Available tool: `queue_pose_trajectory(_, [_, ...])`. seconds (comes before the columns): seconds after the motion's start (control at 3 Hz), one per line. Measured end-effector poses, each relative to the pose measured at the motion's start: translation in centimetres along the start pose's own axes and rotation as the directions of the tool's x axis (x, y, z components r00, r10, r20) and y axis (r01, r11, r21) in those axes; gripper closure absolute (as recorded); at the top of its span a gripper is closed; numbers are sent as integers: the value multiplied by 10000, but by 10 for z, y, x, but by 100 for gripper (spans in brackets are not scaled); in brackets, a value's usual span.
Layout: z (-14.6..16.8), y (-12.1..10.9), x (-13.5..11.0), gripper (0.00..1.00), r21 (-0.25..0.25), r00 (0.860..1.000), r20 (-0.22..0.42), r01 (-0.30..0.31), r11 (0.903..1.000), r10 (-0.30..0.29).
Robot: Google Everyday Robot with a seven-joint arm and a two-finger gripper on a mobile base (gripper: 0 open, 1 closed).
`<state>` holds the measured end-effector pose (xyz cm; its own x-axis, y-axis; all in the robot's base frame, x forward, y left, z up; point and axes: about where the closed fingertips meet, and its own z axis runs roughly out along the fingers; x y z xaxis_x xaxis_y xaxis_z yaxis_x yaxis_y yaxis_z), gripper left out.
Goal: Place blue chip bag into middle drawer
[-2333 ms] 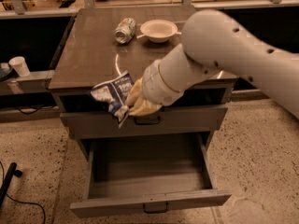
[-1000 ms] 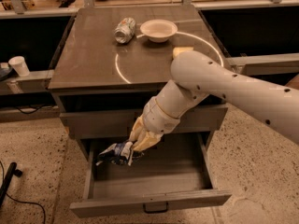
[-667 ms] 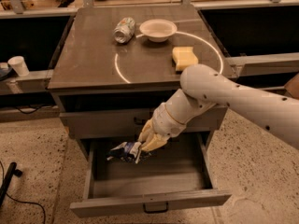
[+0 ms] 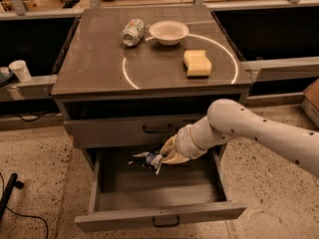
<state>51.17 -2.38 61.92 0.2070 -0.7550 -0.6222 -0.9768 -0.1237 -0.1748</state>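
Observation:
Next, my gripper lets go of the blue chip bag near the centre of the open middle drawer's grey bottom [image 4: 154,174].
The blue chip bag [image 4: 145,160], crumpled dark blue and white foil, hangs from my gripper [image 4: 162,158] inside the open middle drawer [image 4: 149,193]. The gripper is shut on the bag's right end, low over the back of the drawer's grey floor. My white arm [image 4: 249,133] reaches in from the right. The drawer is pulled far out, its front with a small dark bar handle [image 4: 166,222] at the bottom of the camera view. I cannot tell whether the bag touches the drawer floor.
On the cabinet top [image 4: 94,68] lie a crushed silver can [image 4: 132,32], a white bowl [image 4: 169,32] and a yellow sponge [image 4: 197,62]. The shut drawer above has a dark handle [image 4: 157,129]. A paper cup [image 4: 21,70] stands on a ledge at the left.
My arm has lowered from the cabinet's front edge into the open drawer, carrying the blue chip bag down and slightly right. The sponge, earlier hidden by the arm, now shows.

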Motion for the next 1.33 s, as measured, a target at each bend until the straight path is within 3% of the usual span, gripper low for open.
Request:
queue_pose_trajectory(0.33, [1,-3,3,100,1352,9982,-17,603,9890,-607])
queue_pose_trajectory(0.67, [-1,-14,3,100,1842,9982,-13,596,9811,-604])
queue_pose_trajectory(1.33, [35,-11,52,100,1379,9996,-128,259,9901,-244])
